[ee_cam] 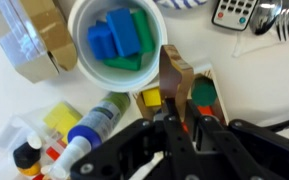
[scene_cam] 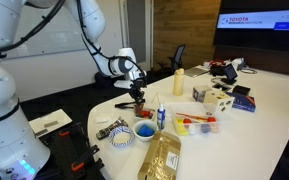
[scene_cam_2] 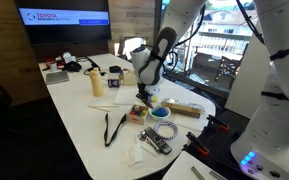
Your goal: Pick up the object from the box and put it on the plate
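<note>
Next, I release the brown wooden block, now just above the small box, on the side of the striped plate (scene_cam: 119, 132) by the remote.
My gripper (ee_cam: 179, 113) is shut on a brown wooden block (ee_cam: 174, 72) that stands up between the fingers. It hangs just above the small box (ee_cam: 210, 78), which holds a yellow block (ee_cam: 151, 97) and a green piece (ee_cam: 204, 97). In both exterior views the gripper (scene_cam: 136, 92) (scene_cam_2: 144, 93) is just over the box (scene_cam: 136, 105) (scene_cam_2: 136, 114). The striped plate (scene_cam: 119, 133) (scene_cam_2: 164, 130) lies nearer the table's front edge; only its rim shows at the top of the wrist view (ee_cam: 189, 3).
A white paper bowl (ee_cam: 119, 40) (scene_cam: 144, 130) with blue and green blocks sits next to the box. A cardboard box (scene_cam: 162, 155) (scene_cam_2: 184, 108), a remote (ee_cam: 234, 12) (scene_cam_2: 152, 143), a small bottle (ee_cam: 94, 125) and a yellow bottle (scene_cam: 178, 82) crowd the area.
</note>
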`<state>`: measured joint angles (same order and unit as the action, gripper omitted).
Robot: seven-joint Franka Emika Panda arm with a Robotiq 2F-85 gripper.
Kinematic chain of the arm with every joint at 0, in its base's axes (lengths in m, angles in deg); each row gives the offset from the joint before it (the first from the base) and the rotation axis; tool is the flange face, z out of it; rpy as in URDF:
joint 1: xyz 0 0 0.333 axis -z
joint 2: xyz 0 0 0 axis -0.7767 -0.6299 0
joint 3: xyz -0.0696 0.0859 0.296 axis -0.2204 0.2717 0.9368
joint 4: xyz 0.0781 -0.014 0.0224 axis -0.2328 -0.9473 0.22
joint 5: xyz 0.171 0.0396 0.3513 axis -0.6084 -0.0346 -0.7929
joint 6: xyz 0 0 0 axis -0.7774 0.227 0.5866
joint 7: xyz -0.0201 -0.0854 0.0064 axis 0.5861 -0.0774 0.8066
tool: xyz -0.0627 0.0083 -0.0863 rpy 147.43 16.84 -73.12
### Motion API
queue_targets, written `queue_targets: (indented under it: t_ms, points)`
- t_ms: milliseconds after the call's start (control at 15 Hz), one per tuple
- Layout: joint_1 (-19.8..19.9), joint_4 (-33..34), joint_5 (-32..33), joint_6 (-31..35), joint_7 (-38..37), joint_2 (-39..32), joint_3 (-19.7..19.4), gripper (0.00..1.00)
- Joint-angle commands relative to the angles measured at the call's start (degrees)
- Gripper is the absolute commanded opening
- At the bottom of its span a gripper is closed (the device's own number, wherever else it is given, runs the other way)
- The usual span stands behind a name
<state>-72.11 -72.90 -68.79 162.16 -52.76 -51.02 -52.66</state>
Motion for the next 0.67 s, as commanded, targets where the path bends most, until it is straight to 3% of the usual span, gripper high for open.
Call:
queue_targets:
  t_ms: [0, 333, 600]
  points:
    - [-5.6, -8.1, 5.1, -3.9, -12.7, 4.8, -2.4, 0.04]
    - [-10.2, -12.2, 9.6, -7.5, -29.2, 3.1, -1.9, 0.04]
    - [-9.2, -12.8, 11.4, -7.8, -36.6, 1.3, 0.1, 0.04]
